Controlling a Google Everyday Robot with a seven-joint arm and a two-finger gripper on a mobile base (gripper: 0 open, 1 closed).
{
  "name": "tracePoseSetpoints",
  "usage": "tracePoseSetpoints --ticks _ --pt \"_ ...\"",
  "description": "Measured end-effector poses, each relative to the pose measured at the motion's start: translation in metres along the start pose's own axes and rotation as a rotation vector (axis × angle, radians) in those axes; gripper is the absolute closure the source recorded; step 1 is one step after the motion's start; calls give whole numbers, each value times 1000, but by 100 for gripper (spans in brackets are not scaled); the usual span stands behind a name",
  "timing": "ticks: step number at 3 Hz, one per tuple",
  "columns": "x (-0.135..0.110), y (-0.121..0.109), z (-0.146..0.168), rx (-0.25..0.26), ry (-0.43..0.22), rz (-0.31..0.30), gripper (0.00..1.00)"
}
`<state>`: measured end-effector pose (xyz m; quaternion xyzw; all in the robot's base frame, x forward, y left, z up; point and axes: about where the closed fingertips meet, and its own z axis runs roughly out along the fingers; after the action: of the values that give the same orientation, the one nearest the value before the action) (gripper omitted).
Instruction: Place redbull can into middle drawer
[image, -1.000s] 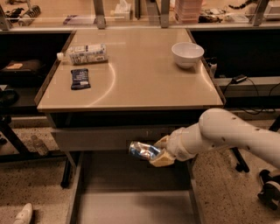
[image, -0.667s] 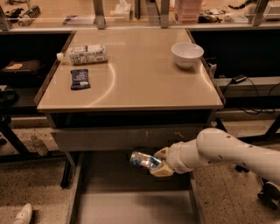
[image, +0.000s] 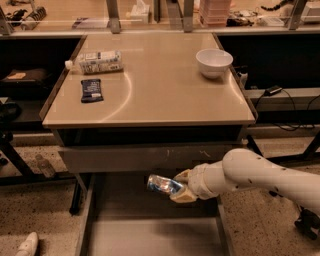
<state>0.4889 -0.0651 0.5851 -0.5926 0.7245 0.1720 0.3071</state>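
Observation:
Next, I let go of the redbull can on the grey bottom of the middle drawer, about midway (image: 165, 216) between the drawer's sides.
My gripper (image: 178, 187) comes in from the right on a white arm and is shut on the redbull can (image: 162, 184), a slim shiny blue-and-silver can held on its side, pointing left. It hangs in front of and below the table, over the back part of the open middle drawer (image: 150, 235), a wide grey tray with low side walls. The can is above the drawer floor, not touching it.
A grey front panel (image: 145, 157) with small scratches sits just above the can under the tabletop. On the table lie a white-labelled clear bottle (image: 97, 62), a dark-blue snack bar (image: 91, 91) and a white bowl (image: 214, 62). Cables lie at the right.
The gripper and the can have moved lower, down over the open drawer. The table objects have not moved.

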Motion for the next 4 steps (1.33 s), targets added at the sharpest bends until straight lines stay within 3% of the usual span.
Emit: tracePoseSetpoints --ticks 1,2,4 --pt "31 12 40 -11 25 -7 100" --pt "78 22 90 3 38 -4 100" --pt "126 34 160 -4 53 -45 100"
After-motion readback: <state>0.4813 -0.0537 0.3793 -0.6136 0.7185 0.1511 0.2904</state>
